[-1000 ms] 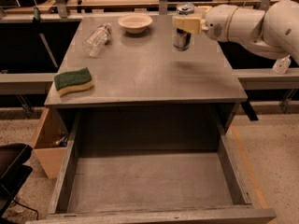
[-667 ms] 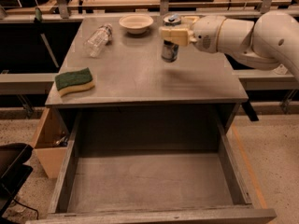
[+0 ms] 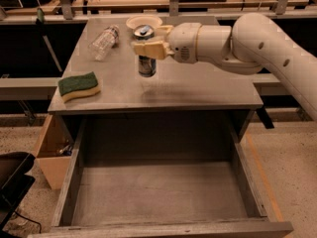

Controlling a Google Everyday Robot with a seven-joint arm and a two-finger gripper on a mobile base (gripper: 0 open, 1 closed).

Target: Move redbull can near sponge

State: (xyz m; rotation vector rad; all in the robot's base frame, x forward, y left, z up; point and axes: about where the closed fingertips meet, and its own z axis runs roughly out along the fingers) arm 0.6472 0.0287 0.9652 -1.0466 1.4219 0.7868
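Observation:
Next, my gripper releases the redbull can on the grey table top close beside the sponge's inner end [image 3: 116, 95].
The redbull can [image 3: 146, 65], blue and silver with a silver top, is held upright a little above the grey table top [image 3: 198, 90], near its middle. My gripper [image 3: 148, 46] is shut on the can's upper part, its pale fingers [image 3: 147, 49] across the can's front. The white arm reaches in from the right. The sponge [image 3: 79, 86], dark green over yellow, lies at the table's front left corner, well to the left of the can.
A clear plastic bottle [image 3: 103, 42] lies on its side at the back left. A white bowl [image 3: 143, 22] stands at the back behind the can. An open drawer [image 3: 163, 192] juts out below the table front. A cardboard box [image 3: 52, 152] stands on the floor at left.
My gripper has carried the can from the table's back right toward the left and nearer the front, closer to the sponge. The sponge, bottle and bowl have not moved.

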